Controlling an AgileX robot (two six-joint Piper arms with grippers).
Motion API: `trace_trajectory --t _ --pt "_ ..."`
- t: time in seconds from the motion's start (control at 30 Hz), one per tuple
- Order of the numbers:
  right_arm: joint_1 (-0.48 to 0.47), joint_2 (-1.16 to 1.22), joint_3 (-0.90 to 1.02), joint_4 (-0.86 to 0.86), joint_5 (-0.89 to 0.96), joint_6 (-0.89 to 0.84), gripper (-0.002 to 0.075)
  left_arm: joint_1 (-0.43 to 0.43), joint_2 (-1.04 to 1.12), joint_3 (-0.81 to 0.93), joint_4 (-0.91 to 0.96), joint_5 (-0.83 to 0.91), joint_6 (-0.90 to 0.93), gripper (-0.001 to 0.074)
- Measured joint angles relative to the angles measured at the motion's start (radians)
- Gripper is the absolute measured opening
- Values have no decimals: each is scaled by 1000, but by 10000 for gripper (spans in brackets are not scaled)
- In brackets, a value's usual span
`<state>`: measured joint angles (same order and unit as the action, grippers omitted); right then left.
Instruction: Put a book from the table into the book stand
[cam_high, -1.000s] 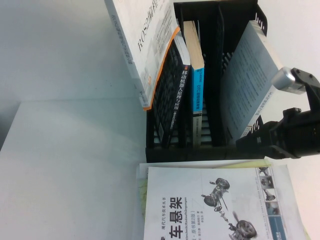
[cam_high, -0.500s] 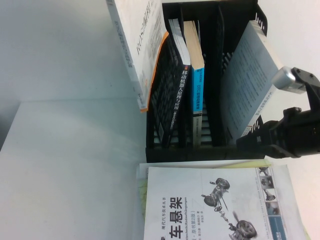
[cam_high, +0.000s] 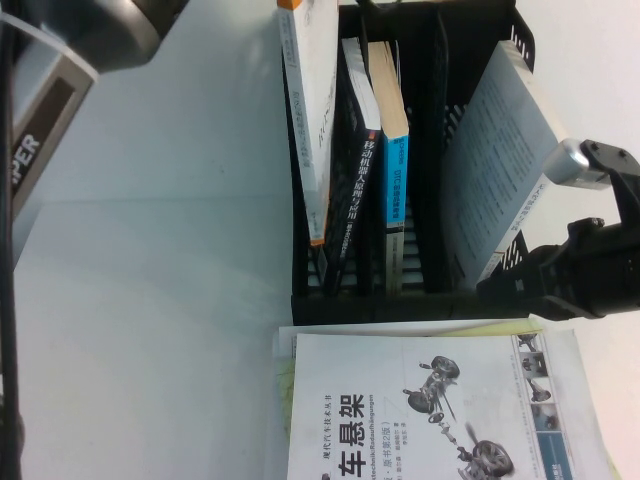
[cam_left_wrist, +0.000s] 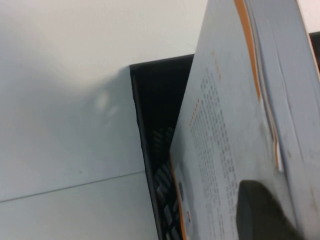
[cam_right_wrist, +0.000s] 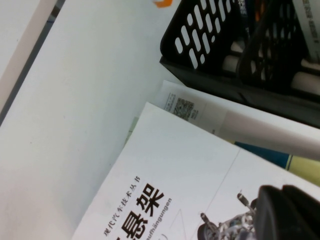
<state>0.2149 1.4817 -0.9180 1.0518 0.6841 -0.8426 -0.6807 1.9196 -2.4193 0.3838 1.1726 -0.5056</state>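
My left gripper should release the white book, now almost upright in the leftmost slot, in the outer slot of the stand, leaning (cam_high: 328, 266) against the book with the black spine.
The black book stand (cam_high: 400, 300) stands at the back of the white table. A white book with an orange edge (cam_high: 312, 120) stands almost upright in its leftmost slot. My left gripper (cam_left_wrist: 274, 199) is shut on this book's top end; one dark finger (cam_left_wrist: 262, 212) presses on the printed cover (cam_left_wrist: 225, 150), and the other is hidden behind the book. The left arm's body (cam_high: 60, 60) and my right gripper show in the high view. My right gripper (cam_high: 490, 285) hovers shut and empty by the stand's front right corner, over a white car-suspension book (cam_high: 430, 410) lying on the table; its fingers (cam_right_wrist: 287, 215) are together.
The stand also holds a black-spined book (cam_high: 355, 170), a blue-spined book (cam_high: 393, 160) and a grey book (cam_high: 490, 150) leaning in the right slot. More books and papers lie under the white one in front of the stand (cam_right_wrist: 240, 125). Bare white table (cam_high: 150, 330) lies to the left.
The white orange-edged book has swung from leaning out to the left of the stand to nearly upright inside the leftmost slot. The left arm's body has come into view at top left. The right arm has not moved.
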Motion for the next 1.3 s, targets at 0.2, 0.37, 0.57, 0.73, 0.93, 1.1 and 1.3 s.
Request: trace_trajectory --t 0.2,0.37,0.57,0.73,0.93,1.1,1.3 --pt "0 0 0 -2 -2 0 -3 37 24 2 -12 -41 5 100" --pt "0 0 0 -3 -9 0 -3 111 49 2 -72 -68 6 100" --pt "0 0 0 -3 -16 0 -3 163 96 4 -188 -77 21 100" --pt "0 0 0 -5 -21 0 -3 163 116 8 -226 -83 99 100" --pt "0 0 0 -5 -24 0 -3 163 111 6 -230 -136 138 248" --pt "0 0 0 -42 -21 0 -3 163 105 0 -226 -108 138 336" --pt "0 -28 0 -116 -7 5 -3 163 100 0 -236 40 186 75"
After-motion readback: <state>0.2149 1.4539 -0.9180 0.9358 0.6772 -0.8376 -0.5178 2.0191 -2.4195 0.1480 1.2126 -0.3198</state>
